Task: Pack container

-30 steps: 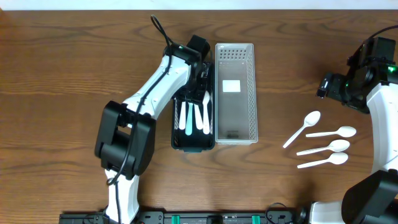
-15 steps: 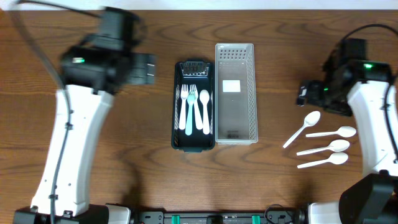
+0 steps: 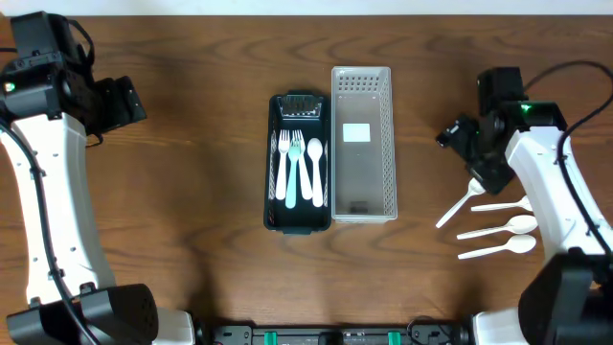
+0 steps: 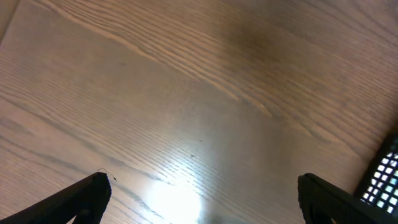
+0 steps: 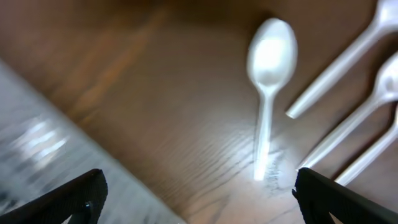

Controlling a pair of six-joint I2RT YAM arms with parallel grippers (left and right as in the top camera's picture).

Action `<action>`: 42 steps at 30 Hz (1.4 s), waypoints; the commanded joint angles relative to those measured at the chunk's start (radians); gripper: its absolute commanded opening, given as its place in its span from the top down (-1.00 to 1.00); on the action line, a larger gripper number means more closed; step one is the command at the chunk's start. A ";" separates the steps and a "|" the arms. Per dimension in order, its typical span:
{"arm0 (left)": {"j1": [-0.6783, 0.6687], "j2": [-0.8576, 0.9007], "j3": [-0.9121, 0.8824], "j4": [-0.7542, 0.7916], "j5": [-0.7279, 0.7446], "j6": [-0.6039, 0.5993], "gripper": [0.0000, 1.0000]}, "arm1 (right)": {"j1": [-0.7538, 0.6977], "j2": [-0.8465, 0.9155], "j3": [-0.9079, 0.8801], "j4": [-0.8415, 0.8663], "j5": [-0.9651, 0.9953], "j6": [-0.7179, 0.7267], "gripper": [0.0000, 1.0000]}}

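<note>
Next, my right gripper should go to the white spoon nearest the grey container and close on the spoon's handle (image 3: 468,195) (image 5: 267,95) just below its bowl.
A dark teal container (image 3: 298,216) stands mid-table with several white and light blue forks and spoons (image 3: 297,168) lying in it. A grey perforated container (image 3: 362,91) sits against its right side. Several white spoons (image 3: 508,227) lie on the wood at the right; the nearest one (image 5: 268,81) shows in the right wrist view. My right gripper (image 3: 454,134) (image 5: 199,196) hangs open just above and left of that spoon, holding nothing. My left gripper (image 3: 134,101) (image 4: 202,199) is open over bare wood at the far left.
The wooden table (image 3: 192,192) fills the views. A corner of the dark container (image 4: 382,177) shows at the right edge of the left wrist view. The grey container (image 5: 37,149) is a blur at the lower left of the right wrist view.
My left arm has swung from the dark container out to the far left, and its jaws have opened. My right arm has moved left toward the spoons.
</note>
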 commanded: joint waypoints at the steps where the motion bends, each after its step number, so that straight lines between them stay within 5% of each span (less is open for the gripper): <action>1: 0.000 0.013 -0.008 0.001 0.019 0.010 -0.96 | -0.032 0.049 -0.046 0.011 0.060 0.128 -0.99; 22: 0.000 0.014 -0.008 -0.016 0.019 0.010 -0.96 | -0.033 0.346 -0.061 0.150 0.093 0.066 -0.98; 42: 0.000 0.014 -0.008 -0.016 0.019 0.010 -0.96 | -0.033 0.426 -0.066 0.200 0.013 -0.065 -0.98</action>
